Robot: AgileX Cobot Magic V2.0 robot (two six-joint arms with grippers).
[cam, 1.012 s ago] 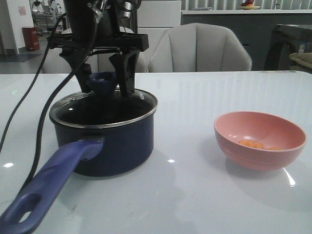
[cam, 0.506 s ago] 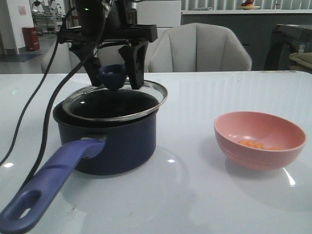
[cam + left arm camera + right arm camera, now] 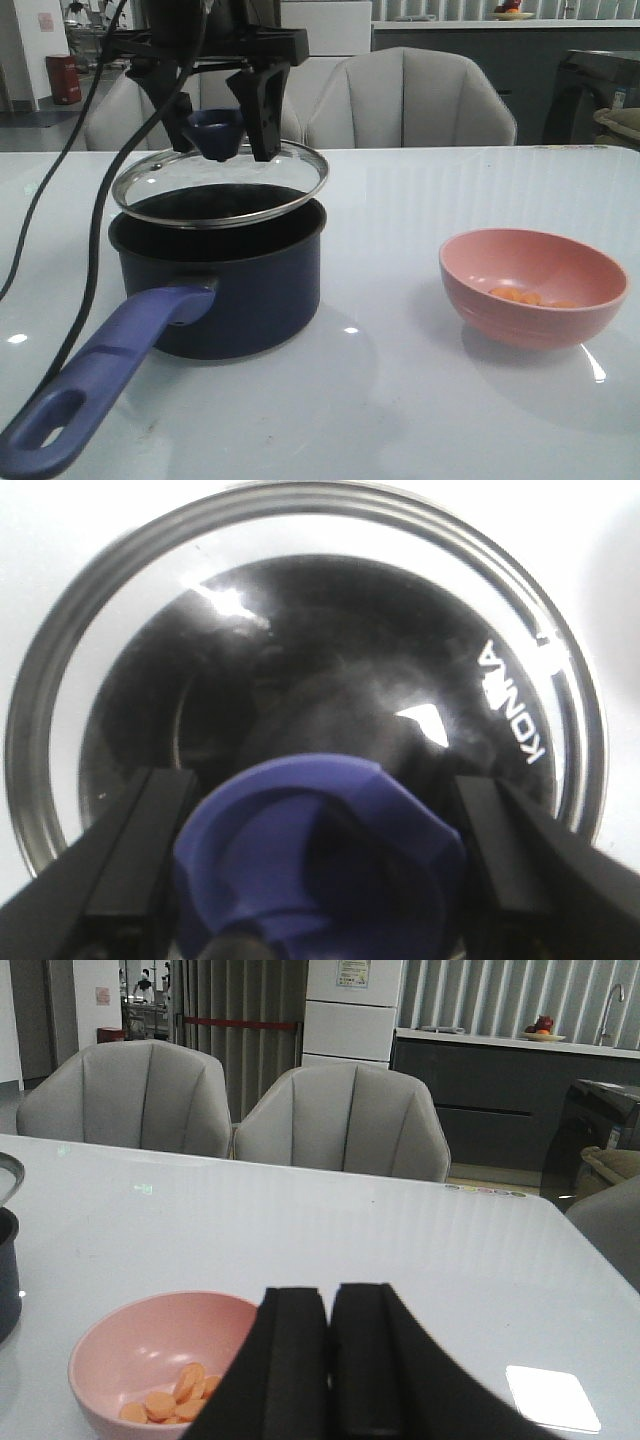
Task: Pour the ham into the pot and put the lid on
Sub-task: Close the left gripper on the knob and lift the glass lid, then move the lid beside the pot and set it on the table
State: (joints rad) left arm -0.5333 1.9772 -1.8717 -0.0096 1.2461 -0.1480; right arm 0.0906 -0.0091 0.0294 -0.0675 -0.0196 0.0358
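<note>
The glass lid is to go on the table (image 3: 12, 312) beside the dark blue pot, behind its handle's end. Next, my left gripper lets go of it there.
The dark blue pot (image 3: 225, 285) stands at the table's left, its long handle (image 3: 100, 375) pointing to the front. My left gripper (image 3: 218, 135) is shut on the blue knob (image 3: 315, 865) of the glass lid (image 3: 220, 185) and holds the lid tilted a little above the pot's rim. The lid also shows in the left wrist view (image 3: 300, 670). The orange ham slices (image 3: 525, 296) lie in the pink bowl (image 3: 533, 288) at the right; they also show in the right wrist view (image 3: 172, 1396). My right gripper (image 3: 330, 1305) is shut and empty, near the bowl (image 3: 150, 1360).
Grey chairs (image 3: 405, 100) stand behind the table's far edge. The left arm's black cable (image 3: 95, 215) hangs down to the left of the pot. The table's right edge (image 3: 590, 1250) shows in the right wrist view.
My left gripper has lifted the lid off the pot, and it now hangs above the rim. The pot has shifted slightly. The bowl has not moved.
</note>
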